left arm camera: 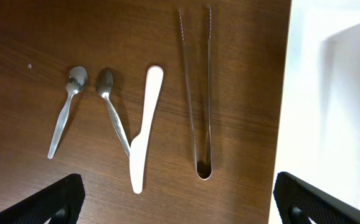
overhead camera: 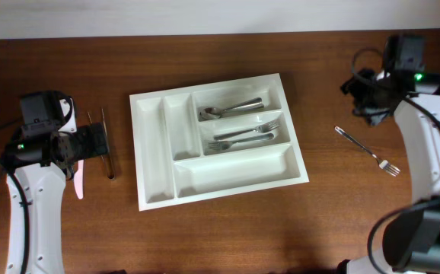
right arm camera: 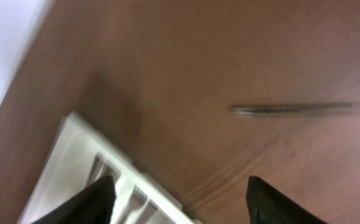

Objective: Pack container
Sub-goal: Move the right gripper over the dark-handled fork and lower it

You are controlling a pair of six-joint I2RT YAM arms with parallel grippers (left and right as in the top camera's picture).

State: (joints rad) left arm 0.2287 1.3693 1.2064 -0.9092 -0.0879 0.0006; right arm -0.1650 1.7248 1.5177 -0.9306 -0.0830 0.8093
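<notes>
My right gripper should next move to the middle of the loose fork's handle (overhead camera: pixel 358 144) (right arm camera: pixel 317 110), next to the white container, and close there.
The white container (overhead camera: pixel 154 152) sits mid-table; its upper crosswise compartment holds spoons (overhead camera: pixel 231 109) and the middle one holds forks (overhead camera: pixel 243 137). My left gripper (overhead camera: pixel 98 141) is open and empty, hovering left of the container. In the left wrist view its jaws (left arm camera: pixel 177 190) are above bare wood, with metal tongs (left arm camera: pixel 197 93), a white plastic knife (left arm camera: pixel 144 127) and two spoons (left arm camera: pixel 65 112) (left arm camera: pixel 113 109) lying ahead and the container's edge (left arm camera: pixel 304 93) at the right. My right gripper (overhead camera: pixel 363 97) (right arm camera: pixel 180 186) is open and empty, above the table beyond a loose fork (overhead camera: pixel 368 151) (right arm camera: pixel 298 109).
The tongs (overhead camera: pixel 106 144) and the knife (overhead camera: pixel 78 183) lie left of the container in the overhead view, partly under my left arm. The container's corner (right arm camera: pixel 74 143) shows blurred in the right wrist view. The table's far edge meets a white wall.
</notes>
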